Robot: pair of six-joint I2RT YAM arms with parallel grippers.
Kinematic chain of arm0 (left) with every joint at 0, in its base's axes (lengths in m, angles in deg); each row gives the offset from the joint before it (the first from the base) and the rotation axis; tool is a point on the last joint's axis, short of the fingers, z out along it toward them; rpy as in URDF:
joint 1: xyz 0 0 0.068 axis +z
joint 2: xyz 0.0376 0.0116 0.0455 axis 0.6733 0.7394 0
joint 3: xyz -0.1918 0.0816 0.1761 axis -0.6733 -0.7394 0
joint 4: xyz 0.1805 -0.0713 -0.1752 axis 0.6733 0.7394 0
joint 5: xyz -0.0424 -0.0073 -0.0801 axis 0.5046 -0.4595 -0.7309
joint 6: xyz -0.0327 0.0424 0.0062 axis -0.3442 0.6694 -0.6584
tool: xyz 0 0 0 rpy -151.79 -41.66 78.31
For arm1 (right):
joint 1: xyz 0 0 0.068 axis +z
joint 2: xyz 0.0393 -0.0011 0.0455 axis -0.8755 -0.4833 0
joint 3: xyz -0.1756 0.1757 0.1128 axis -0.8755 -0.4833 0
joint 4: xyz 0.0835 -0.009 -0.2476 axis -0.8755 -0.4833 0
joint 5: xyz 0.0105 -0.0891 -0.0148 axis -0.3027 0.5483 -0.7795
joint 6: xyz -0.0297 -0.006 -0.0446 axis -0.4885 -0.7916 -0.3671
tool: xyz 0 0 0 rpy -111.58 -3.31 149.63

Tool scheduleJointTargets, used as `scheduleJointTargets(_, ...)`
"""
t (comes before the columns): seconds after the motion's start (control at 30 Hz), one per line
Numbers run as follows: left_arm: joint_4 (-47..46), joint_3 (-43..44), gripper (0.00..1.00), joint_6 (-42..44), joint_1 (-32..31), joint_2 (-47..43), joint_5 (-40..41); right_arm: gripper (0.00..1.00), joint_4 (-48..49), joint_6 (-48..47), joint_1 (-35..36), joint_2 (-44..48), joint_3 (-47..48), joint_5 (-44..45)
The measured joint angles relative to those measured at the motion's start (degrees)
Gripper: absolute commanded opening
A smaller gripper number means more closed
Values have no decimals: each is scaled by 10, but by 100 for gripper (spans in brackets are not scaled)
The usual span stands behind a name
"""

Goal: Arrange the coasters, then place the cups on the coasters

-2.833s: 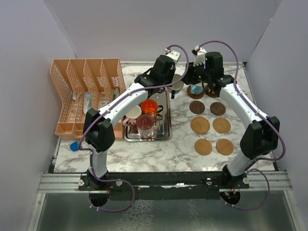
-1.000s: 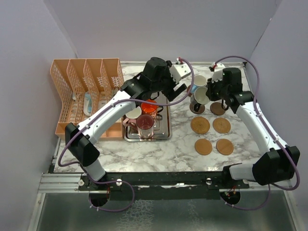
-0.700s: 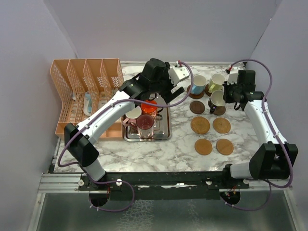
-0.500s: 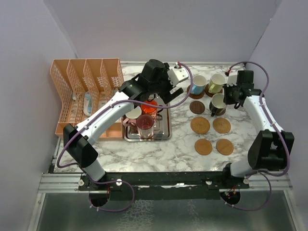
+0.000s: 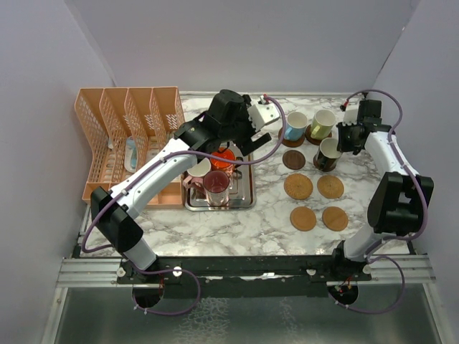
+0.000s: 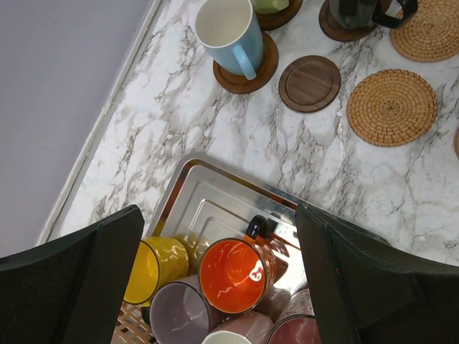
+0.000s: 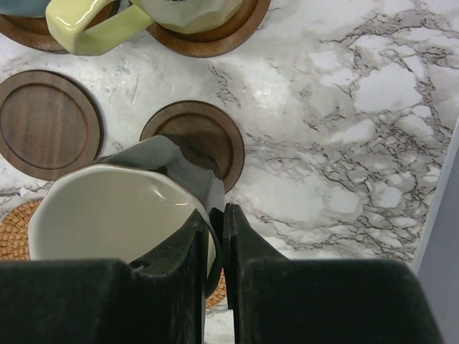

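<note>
I need to open my right gripper to let go of the black cup, now over a dark coaster, on the dark coaster [image 5: 325,164] [image 7: 191,152], just in front of the cup that is pale yellow-green.
My right gripper [image 5: 340,145] [image 7: 219,215] is shut on the rim of the black cup [image 5: 328,154] [image 7: 118,215], which is cream inside. The cup sits over a dark coaster [image 7: 197,140]; whether it rests on it I cannot tell. A light blue cup [image 5: 295,125] [image 6: 231,32] and a pale yellow-green cup [image 5: 323,123] [image 7: 193,11] each stand on a coaster. One dark coaster [image 5: 292,159] [image 6: 309,83] is bare. My left gripper [image 5: 233,143] [image 6: 219,211] hangs open above the tray [image 6: 208,201], over the orange cup [image 6: 237,276], with yellow [image 6: 154,269], purple [image 6: 179,315] and maroon [image 6: 294,331] cups beside it.
Two woven coasters [image 5: 297,186] [image 5: 330,187] and two cork ones [image 5: 303,218] [image 5: 335,218] lie bare at the front right. An orange mesh rack [image 5: 129,136] stands at the left. The right wall is close to my right arm.
My right arm swung right and carried the black cup over the far right dark coaster. My left gripper opened wide and drew back over the tray.
</note>
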Motion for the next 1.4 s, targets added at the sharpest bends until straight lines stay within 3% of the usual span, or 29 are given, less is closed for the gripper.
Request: scheduleJointTargets(1.4,1,-14,91,4,0,-10,0,2,-14,28,-28,-61,39,-29)
